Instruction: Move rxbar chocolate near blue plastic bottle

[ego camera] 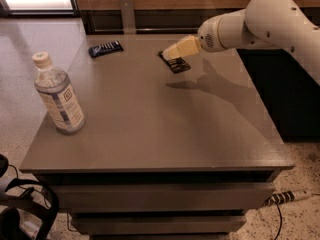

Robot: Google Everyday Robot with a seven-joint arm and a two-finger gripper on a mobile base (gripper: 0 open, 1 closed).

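The robot's gripper needs to next come down to the middle of the rxbar chocolate (175, 63) and close there, leaving the far end of the bar free.
The rxbar chocolate (177, 65), a flat black wrapper with white text, lies on the grey table (150, 129) at the back, right of the middle. My gripper (168, 54) reaches in from the right on a white arm (260, 24) and hovers just above the bar's far left end, hiding part of it. The blue plastic bottle (57, 95), clear bluish with a cream cap and a white-and-blue label, stands upright near the table's left edge, far from the bar.
A dark blue wrapper with white lettering (105, 48) lies at the back left of the table. A wood-panelled wall with a metal post (127, 11) stands behind. A dark cabinet (295, 94) is at the right. Cables (25, 204) lie on the floor at the lower left.
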